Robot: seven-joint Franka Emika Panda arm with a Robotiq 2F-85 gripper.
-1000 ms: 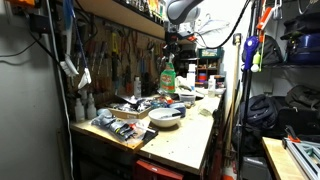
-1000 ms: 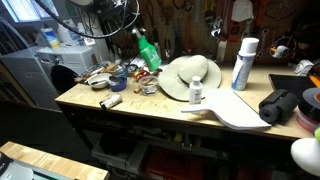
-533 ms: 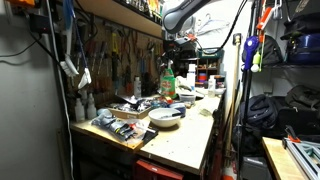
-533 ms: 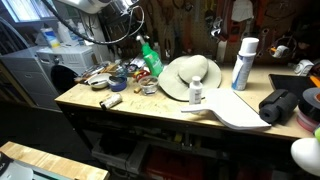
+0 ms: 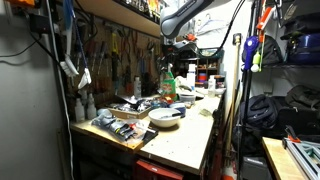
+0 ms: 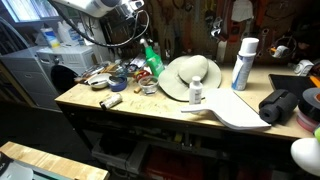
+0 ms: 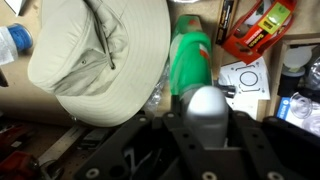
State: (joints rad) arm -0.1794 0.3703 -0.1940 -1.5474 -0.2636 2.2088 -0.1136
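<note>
I need to use my gripper to set the green bottle upright on the bench (image 5: 172,93) (image 7: 191,19) between the beige bucket hat and the red tape dispenser.
My gripper (image 7: 205,118) is shut on the grey cap (image 7: 204,104) of a green bottle (image 7: 190,55) and holds it by the top. In both exterior views the green bottle (image 6: 151,60) (image 5: 168,86) hangs tilted at the back of the workbench, low over the clutter. I cannot tell whether its base touches the bench. A beige bucket hat (image 7: 95,50) lies right beside the bottle, and it also shows in an exterior view (image 6: 190,75).
A red tape dispenser (image 7: 258,28) and a white sheet (image 7: 245,80) lie beside the bottle. On the bench stand a white spray can (image 6: 243,62) and a small white bottle (image 6: 196,92), with a pale board (image 6: 238,112), a black bundle (image 6: 280,105), tools (image 6: 105,75) and a bowl (image 5: 165,117).
The arm has lowered and the green bottle has come down a little toward the bench, still held by its cap. Nothing else moved.
</note>
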